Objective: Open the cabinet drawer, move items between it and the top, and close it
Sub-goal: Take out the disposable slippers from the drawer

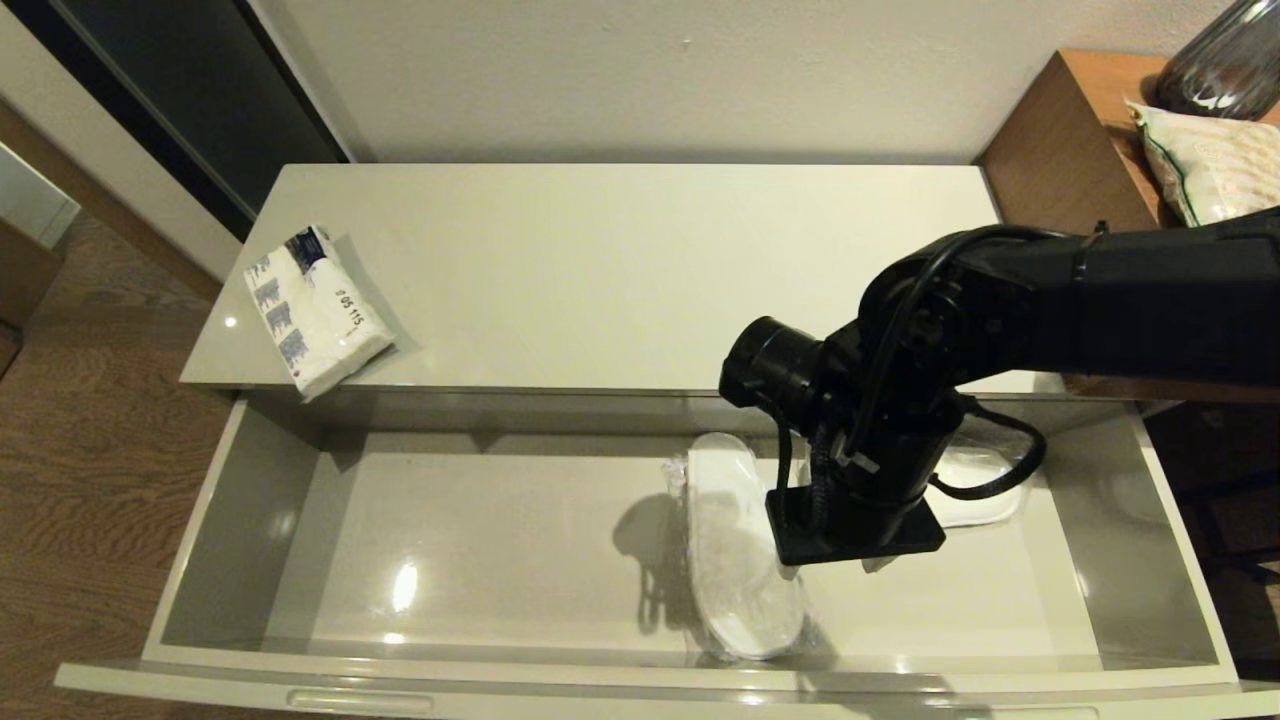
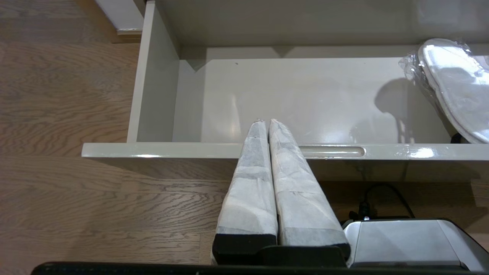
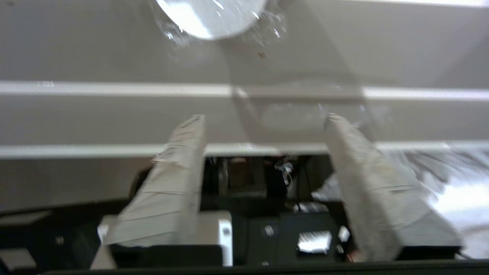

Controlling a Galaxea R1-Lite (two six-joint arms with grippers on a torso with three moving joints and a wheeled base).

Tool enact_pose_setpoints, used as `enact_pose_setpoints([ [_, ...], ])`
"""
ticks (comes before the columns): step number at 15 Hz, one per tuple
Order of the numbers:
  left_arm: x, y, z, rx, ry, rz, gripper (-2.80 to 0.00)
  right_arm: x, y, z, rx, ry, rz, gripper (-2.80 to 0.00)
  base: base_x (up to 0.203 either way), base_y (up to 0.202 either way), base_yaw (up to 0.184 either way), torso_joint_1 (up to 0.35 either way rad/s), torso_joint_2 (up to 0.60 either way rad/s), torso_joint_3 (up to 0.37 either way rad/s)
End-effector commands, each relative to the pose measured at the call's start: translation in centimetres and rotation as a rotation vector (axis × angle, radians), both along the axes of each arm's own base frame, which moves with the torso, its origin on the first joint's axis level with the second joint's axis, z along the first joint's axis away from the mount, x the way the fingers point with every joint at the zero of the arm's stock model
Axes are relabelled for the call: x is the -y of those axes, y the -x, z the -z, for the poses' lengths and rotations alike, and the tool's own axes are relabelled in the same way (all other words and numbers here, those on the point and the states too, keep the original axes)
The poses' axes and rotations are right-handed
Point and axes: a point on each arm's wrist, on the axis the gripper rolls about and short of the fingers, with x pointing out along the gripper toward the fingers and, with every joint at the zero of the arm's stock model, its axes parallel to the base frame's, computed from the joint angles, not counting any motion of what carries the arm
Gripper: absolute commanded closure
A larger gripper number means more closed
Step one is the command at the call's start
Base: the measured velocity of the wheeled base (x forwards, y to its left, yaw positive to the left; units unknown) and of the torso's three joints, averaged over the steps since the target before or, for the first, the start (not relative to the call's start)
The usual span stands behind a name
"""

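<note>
I should close my right gripper on the near end of the white slippers (image 1: 755, 634) (image 3: 211, 26), the end that lies closest to the front of the drawer.
The cabinet drawer (image 1: 240, 500) stands pulled out wide. White slippers in clear wrap (image 1: 735, 560) lie on its floor right of the middle, and also show in the left wrist view (image 2: 454, 88). A tissue pack (image 1: 315, 310) with blue print lies on the top (image 1: 620, 270) at its front left corner. My right arm reaches down into the drawer beside the slippers. Its gripper (image 3: 263, 115) is open with nothing between the fingers, and the slippers' end (image 3: 210, 15) lies beyond the tips. My left gripper (image 2: 266, 121) is shut and empty, just outside the drawer's front rim by a slot notch (image 2: 332, 151).
Another white wrapped item (image 1: 975, 490) lies in the drawer behind my right arm. A taller brown wooden table (image 1: 1060, 150) at the right carries a green-trimmed patterned bag (image 1: 1210, 165) and a glass vase (image 1: 1220, 70). Wooden floor (image 1: 90, 450) lies to the left.
</note>
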Motion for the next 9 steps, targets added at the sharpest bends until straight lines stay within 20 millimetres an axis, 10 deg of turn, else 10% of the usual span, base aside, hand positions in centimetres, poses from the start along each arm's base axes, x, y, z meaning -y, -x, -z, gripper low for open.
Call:
enact_pose_setpoints([
  [1, 0.0, 0.0, 0.0, -0.002, -0.001, 0.0, 0.0, 0.0, 0.0, 2.5, 0.015, -0.011, 0.001, -2.8, 0.0, 0.0, 0.0, 0.0, 0.0, 0.0],
  [9, 0.0, 0.0, 0.0, -0.002, -0.001, -0.001, 0.0, -3.9, -1.3, 9.9, 0.27, 0.022, 0.016, -2.8, 0.0, 0.0, 0.0, 0.0, 0.0, 0.0],
])
